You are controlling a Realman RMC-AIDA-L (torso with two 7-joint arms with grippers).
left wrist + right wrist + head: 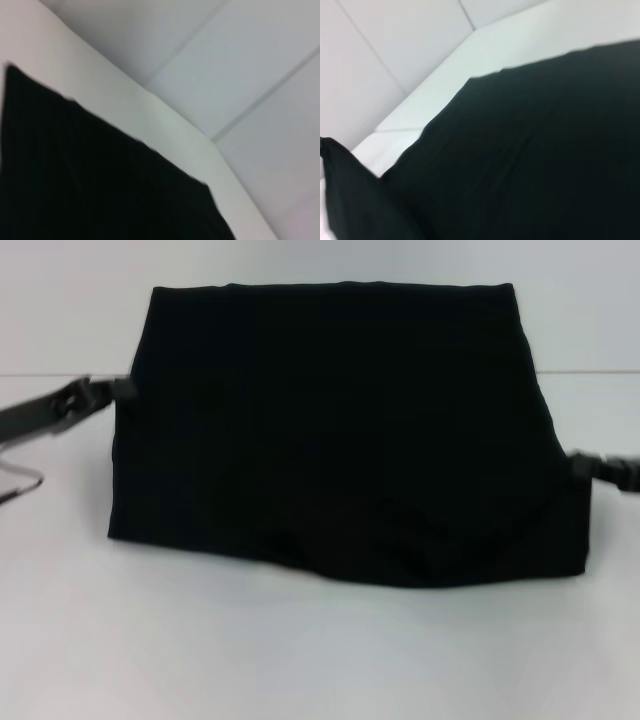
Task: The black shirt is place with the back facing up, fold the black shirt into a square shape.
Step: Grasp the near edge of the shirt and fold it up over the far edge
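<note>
Next, my left gripper lets go of the black shirt's near corner just inside the shirt's side edge (pixel 172 350), toward the shirt's far corner.
The black shirt (pixel 340 430) lies with its far part on the white table (pixel 300 660) and its near part held up by both grippers, as a wide dark trapezoid with its plain side up. Its near edge (pixel 400 565) is rumpled into soft folds. My left gripper (pixel 122 390) reaches in from the left and meets the shirt's left edge about halfway up. My right gripper (pixel 580 467) comes in from the right and meets the right edge lower down. Each wrist view shows only the black shirt (pixel 100 190) (pixel 535 150) on the table, with none of the gripper.
A thin cable loops out at the far left, below my left arm (pixel 40 415). The table's far edge meets a pale wall (pixel 80 300) behind the shirt. Bare tabletop stretches in front of the shirt.
</note>
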